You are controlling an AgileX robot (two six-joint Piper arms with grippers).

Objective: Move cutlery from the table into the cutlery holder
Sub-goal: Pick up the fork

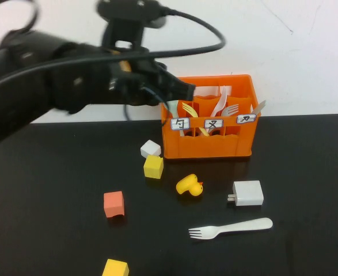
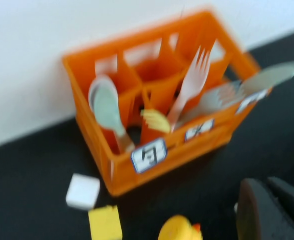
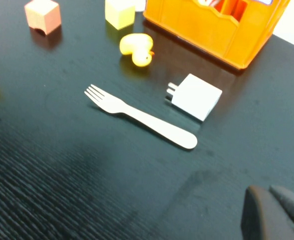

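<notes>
Next, my right gripper should go to the white fork on the table and close on the fork handle's narrow part (image 1: 233, 227) (image 3: 141, 117), close behind the fork's head.
The orange cutlery holder (image 1: 212, 144) stands at the back of the black table (image 1: 53, 172), against the white wall. A pale pink fork (image 2: 192, 82) stands in it, tines up, beside a pale green spoon (image 2: 106, 107) and a small yellow fork (image 2: 156, 120). A creamy white fork (image 1: 232, 227) lies flat on the table in front of the holder, also in the right wrist view as the white fork (image 3: 141, 117). My left gripper (image 1: 185, 89) hovers at the holder's upper left corner, shut and empty; the wrist view shows this left gripper (image 2: 260, 181) above the table. My right gripper (image 3: 263, 188) is shut and empty, a little short of the white fork.
A white cube (image 1: 150, 148), a yellow cube (image 1: 153, 167), a yellow rubber duck (image 1: 189, 186) and a white charger (image 1: 248, 193) lie between the holder and the white fork. An orange cube (image 1: 114, 204) and another yellow cube (image 1: 116, 268) sit front left.
</notes>
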